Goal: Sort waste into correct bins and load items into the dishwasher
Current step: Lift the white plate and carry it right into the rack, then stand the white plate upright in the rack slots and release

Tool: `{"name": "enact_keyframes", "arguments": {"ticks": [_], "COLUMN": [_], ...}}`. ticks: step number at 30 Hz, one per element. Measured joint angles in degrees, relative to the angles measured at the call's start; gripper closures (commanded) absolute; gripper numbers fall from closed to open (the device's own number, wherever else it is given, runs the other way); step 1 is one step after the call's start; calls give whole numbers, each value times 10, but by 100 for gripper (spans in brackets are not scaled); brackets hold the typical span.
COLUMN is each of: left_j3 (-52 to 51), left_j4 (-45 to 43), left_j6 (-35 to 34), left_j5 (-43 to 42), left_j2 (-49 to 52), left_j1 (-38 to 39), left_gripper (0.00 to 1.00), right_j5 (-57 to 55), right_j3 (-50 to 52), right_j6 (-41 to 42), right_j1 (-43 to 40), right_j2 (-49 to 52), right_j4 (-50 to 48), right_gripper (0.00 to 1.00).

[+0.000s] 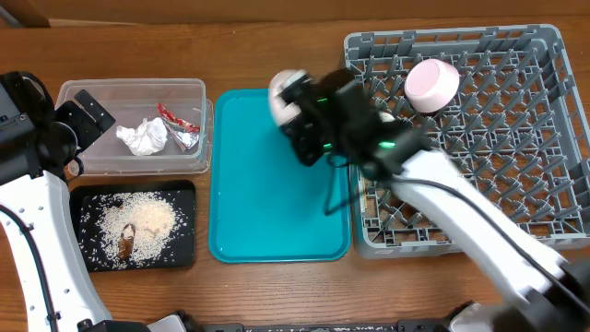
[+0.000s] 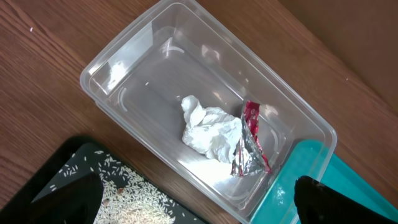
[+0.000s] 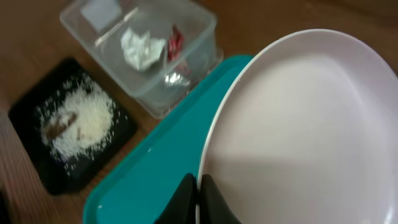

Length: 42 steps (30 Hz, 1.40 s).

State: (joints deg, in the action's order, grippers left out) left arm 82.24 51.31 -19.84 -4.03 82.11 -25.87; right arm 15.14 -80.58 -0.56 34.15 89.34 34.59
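Note:
Next, I stand the pale pink plate among the middle pegs of the grey dish rack (image 1: 470, 158) with my right gripper.
My right gripper (image 3: 199, 186) is shut on the rim of the pale pink plate (image 3: 298, 124) and holds it tilted above the teal tray; from overhead the gripper (image 1: 297, 124) and plate (image 1: 284, 90) are near the tray's back right. The pale pink bowl (image 1: 431, 83) lies in the grey dish rack (image 1: 516, 138). The crumpled tissue (image 2: 208, 130) and foil wrapper (image 2: 250, 140) lie in the clear tub (image 2: 124, 68). Rice and brown scraps (image 1: 138, 226) lie in the black tray (image 1: 184, 249). My left gripper (image 2: 199, 196) is open and empty above the tub's near edge. The white bowl and cup are hidden.
The teal serving tray (image 1: 267, 212) lies between the bins and the rack. The clear tub (image 1: 134, 92) sits at the back left with the black tray in front of it. My right arm crosses the rack from its front right to its left edge.

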Motion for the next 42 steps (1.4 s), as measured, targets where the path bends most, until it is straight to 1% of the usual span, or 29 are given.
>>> {"name": "enact_keyframes", "arguments": {"ticks": [5,8,14,17,22,27,33,42], "left_j3": [0,0,0,0,0,0,0,0], "left_j4": [0,0,0,0,0,0,0,0], "left_j6": [0,0,0,0,0,0,0,0], "left_j5": [0,0,0,0,0,0,0,0], "left_j2": [0,0,0,0,0,0,0,0], "left_j1": [0,0,0,0,0,0,0,0], "left_gripper": [0,0,0,0,0,0,0,0], "right_j5": [28,97,272,345,422,451,463,464], "right_j3": [0,0,1,4,16,33,36,36], "right_j6": [55,80,103,108,106,90,75,72], "right_j1": [-100,-194,-372,-439,-525,-573,-579,-581], "right_j2": [-87,-114,-114,-110,-93,-54,-1,9], "right_j4": [52,85,142,145,145,148,123,101], "right_gripper": [96,96,96,96,96,96,96,96]}}
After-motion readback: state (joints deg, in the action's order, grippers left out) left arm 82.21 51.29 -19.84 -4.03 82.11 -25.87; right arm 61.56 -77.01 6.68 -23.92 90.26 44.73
